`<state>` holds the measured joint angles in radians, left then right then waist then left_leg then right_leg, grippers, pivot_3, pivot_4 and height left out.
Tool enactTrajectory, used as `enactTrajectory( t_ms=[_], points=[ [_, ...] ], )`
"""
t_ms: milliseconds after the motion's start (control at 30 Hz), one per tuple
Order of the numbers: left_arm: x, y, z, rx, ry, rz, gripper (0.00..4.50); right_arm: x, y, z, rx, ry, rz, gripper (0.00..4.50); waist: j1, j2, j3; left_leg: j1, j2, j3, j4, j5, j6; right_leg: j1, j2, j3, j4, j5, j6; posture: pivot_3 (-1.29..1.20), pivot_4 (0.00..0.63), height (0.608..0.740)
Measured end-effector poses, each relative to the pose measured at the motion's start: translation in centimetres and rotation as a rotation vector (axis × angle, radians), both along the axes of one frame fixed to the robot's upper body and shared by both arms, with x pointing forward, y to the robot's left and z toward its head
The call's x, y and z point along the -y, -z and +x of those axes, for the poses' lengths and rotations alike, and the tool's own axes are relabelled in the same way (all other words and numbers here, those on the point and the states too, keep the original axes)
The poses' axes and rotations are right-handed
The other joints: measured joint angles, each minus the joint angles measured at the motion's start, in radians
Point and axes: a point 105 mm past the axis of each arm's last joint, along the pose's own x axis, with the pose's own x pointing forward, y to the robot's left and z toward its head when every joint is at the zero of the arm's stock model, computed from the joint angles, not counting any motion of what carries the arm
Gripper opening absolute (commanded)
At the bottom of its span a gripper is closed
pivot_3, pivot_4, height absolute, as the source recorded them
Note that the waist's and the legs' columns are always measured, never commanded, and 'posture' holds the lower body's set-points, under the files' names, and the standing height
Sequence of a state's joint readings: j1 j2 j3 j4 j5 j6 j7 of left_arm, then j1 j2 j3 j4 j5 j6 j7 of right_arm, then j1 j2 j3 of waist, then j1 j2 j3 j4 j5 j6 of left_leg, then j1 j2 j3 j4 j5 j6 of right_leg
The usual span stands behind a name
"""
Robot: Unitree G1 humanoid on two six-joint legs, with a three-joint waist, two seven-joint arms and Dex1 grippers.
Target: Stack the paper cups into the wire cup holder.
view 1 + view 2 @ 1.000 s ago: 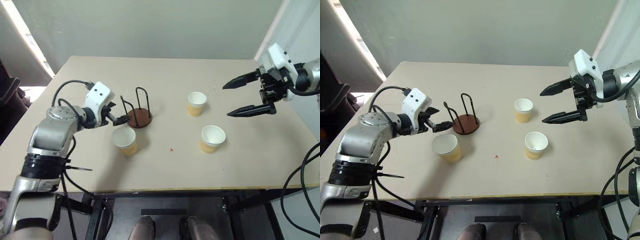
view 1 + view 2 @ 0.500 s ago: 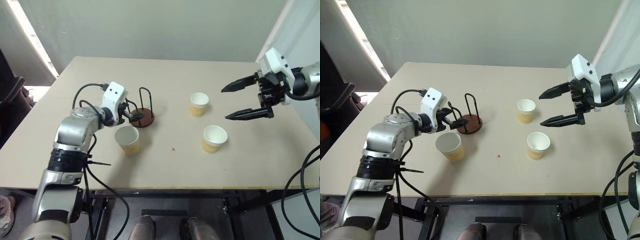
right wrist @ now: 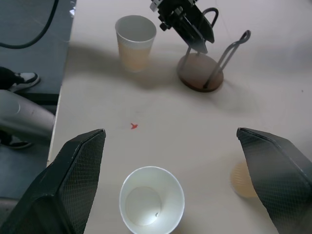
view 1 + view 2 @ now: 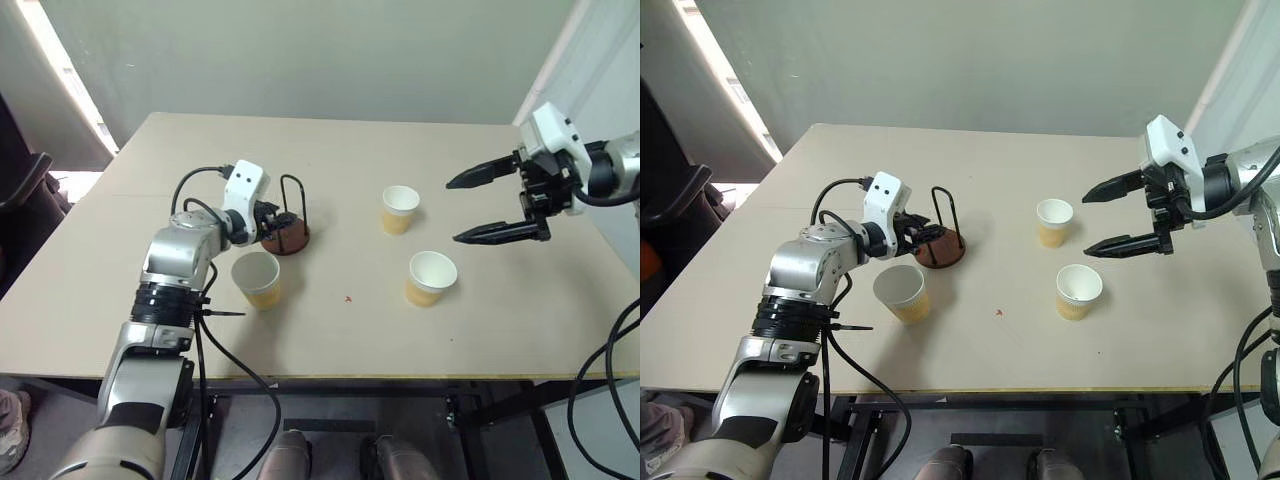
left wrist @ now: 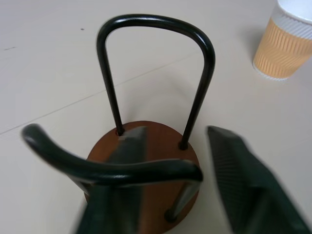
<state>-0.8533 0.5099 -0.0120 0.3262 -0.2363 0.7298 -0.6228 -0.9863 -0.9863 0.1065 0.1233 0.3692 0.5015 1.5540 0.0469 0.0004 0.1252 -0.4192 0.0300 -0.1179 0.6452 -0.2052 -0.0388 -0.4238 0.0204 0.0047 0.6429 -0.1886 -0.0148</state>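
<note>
My right gripper is to grab the paper cup's near rim (image 4: 440,291) (image 3: 122,208) next, picking the neighboring cup that stands closer to the front edge of the table.
The wire cup holder (image 4: 293,240) has a reddish-brown disc base and two black wire loops, and stands left of the table's middle. My left gripper (image 4: 277,222) is at it, open by a narrow gap, with the near loop's leg (image 5: 181,197) between its fingers (image 5: 229,161). One paper cup (image 4: 257,278) stands upright just in front of the holder. Two more paper cups (image 4: 399,208) (image 4: 430,276) stand upright to the right. My right gripper (image 4: 454,212) hovers wide open and empty beside those two, pointing left above the table.
The tan table (image 4: 340,340) ends close in front of the cups and near my right gripper on the right. A small red mark (image 4: 347,298) lies between the cups. Black cables (image 4: 200,300) hang from my left arm. A dark object (image 4: 20,190) sits off the table's left side.
My left gripper has moved right, up to the holder, and its fingers have narrowed around the near loop. The right gripper has stayed in place, open. The cups have not moved.
</note>
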Motion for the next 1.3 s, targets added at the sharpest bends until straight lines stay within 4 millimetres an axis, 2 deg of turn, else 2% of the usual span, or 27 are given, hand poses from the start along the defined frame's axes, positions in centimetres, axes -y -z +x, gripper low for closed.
enactTrajectory(
  t_ms=[100,133,400,567,667,733,800,867,967,1167,1300],
  points=[
    [0.0,-0.1,-0.1,0.0,0.01,-0.003,0.1,-0.1,0.0,-0.1,0.01,-0.004,-0.002,4.5,0.0,0.0,0.0,0.0,0.0,0.0,0.001,0.0,0.0,0.001,0.0,0.0,0.0,0.0,0.0,0.0,0.15,0.74],
    [0.0,-0.1,-0.1,0.0,0.014,-0.006,0.04,-0.1,0.1,-0.1,0.005,-0.002,-0.002,4.5,0.001,0.0,0.0,0.0,0.0,0.0,0.001,-0.001,0.001,0.001,0.0,0.0,0.0,0.0,0.001,0.0,0.15,0.74],
    [0.8,-0.5,-0.2,0.004,0.045,-0.069,0.04,0.0,0.2,0.0,0.005,0.0,0.003,4.5,0.002,0.0,0.0,0.0,0.0,0.001,0.002,-0.001,0.003,0.001,0.0,0.001,0.0,0.0,0.002,0.0,0.15,0.74],
    [2.5,-2.6,-0.3,0.048,0.096,-0.093,0.04,0.1,0.0,0.1,0.009,0.003,0.008,4.5,0.004,0.0,0.0,0.0,-0.001,0.002,0.002,-0.001,0.002,0.001,0.0,0.001,-0.001,0.0,0.002,0.0,0.15,0.74],
    [4.5,-4.0,-1.7,0.074,0.19,-0.09,0.04,-0.1,0.1,-0.1,0.007,-0.004,0.001,4.5,0.005,0.0,0.0,0.0,-0.001,0.008,0.002,0.001,-0.001,0.001,0.0,0.002,-0.001,-0.001,0.004,0.0,0.15,0.74],
    [7.0,-4.4,-3.7,0.082,0.31,-0.067,0.04,-0.3,0.5,-0.5,-0.003,-0.015,-0.017,4.5,0.006,0.0,0.0,0.0,-0.002,0.014,0.004,0.001,-0.002,0.002,0.0,0.002,-0.001,-0.002,0.006,0.0,0.15,0.74],
    [8.9,-3.9,-5.6,0.067,0.407,-0.051,0.04,-0.4,0.8,-0.6,-0.016,-0.016,-0.022,4.5,0.006,0.0,0.0,0.0,-0.002,0.015,0.006,0.0,-0.002,0.003,0.0,0.005,-0.001,-0.003,0.007,0.0,0.15,0.74],
    [9.8,-3.1,-6.7,0.036,0.45,-0.042,0.04,-0.3,1.1,-0.7,-0.027,-0.01,-0.029,4.5,0.006,0.0,0.0,0.0,-0.001,0.016,0.008,-0.002,0.0,0.003,0.0,0.008,-0.001,-0.004,0.008,0.0,0.15,0.74],
    [10.1,-2.4,-7.6,0.016,0.47,-0.013,0.04,-0.1,1.4,-1.0,-0.038,-0.012,-0.049,4.5,0.006,0.0,0.0,0.001,-0.001,0.015,0.011,-0.006,0.005,0.003,0.0,0.012,0.0,-0.004,0.01,0.0,0.15,0.74],
    [11.1,1.1,-10.3,-0.07,0.555,0.043,0.04,1.8,3.5,-2.1,-0.121,-0.016,-0.108,4.5,0.007,0.0,0.0,0.001,-0.003,0.021,0.022,-0.016,0.012,0.005,0.0,0.023,0.0,-0.006,0.018,0.0,0.15,0.74],
    [11.6,1.2,-11.2,-0.07,0.599,0.054,0.04,2.0,4.5,-2.2,-0.134,-0.027,-0.13,4.5,0.007,0.0,0.0,0.002,-0.003,0.023,0.022,-0.017,0.015,0.005,0.0,0.024,0.0,-0.006,0.019,0.0,0.15,0.74]
  ],
)
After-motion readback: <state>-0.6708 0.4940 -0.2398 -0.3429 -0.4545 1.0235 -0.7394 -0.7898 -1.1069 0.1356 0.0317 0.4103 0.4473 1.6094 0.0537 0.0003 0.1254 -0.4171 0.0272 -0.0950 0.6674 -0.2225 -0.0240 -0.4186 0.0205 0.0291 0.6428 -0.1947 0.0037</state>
